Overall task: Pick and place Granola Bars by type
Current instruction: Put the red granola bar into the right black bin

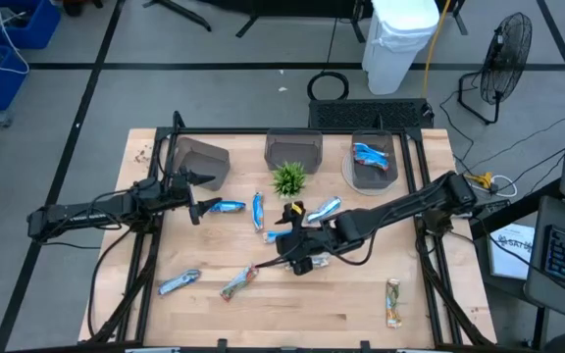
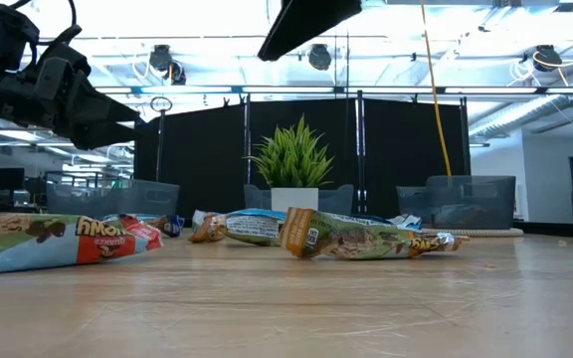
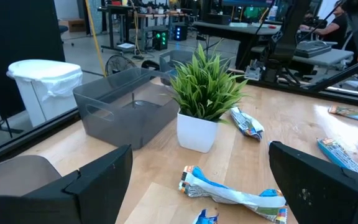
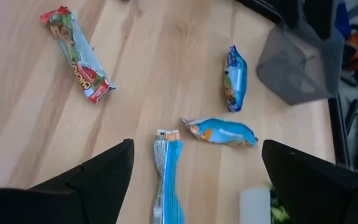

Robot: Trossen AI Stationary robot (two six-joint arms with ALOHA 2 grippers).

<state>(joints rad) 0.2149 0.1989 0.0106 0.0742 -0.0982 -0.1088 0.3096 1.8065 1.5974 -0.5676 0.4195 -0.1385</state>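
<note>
My left gripper needs to close on the tan-and-red bar (image 1: 237, 283), the one that lies next to the silvery-blue bar toward the near edge of the table.
Several wrapped granola bars lie flat on the wooden table. Blue ones are near the plant (image 1: 226, 207) (image 1: 258, 209) (image 1: 327, 208) (image 1: 278, 235). A silvery-blue bar (image 1: 179, 282) and a tan-and-red bar (image 1: 238, 282) lie toward the near edge, and a tan bar (image 1: 392, 302) near right. More blue bars (image 1: 371, 157) lie in the far right bin. My left gripper (image 1: 192, 191) (image 3: 197, 199) hovers open beside a blue bar (image 3: 232, 193). My right gripper (image 1: 297, 253) (image 4: 197, 193) is open above a blue bar (image 4: 166, 180), touching nothing.
Three grey bins stand along the far edge (image 1: 201, 162) (image 1: 293, 150) (image 1: 373, 162). A small potted green plant (image 1: 288, 178) (image 3: 207, 93) stands between the bars and the middle bin. The near middle of the table has bare wood (image 1: 312, 314).
</note>
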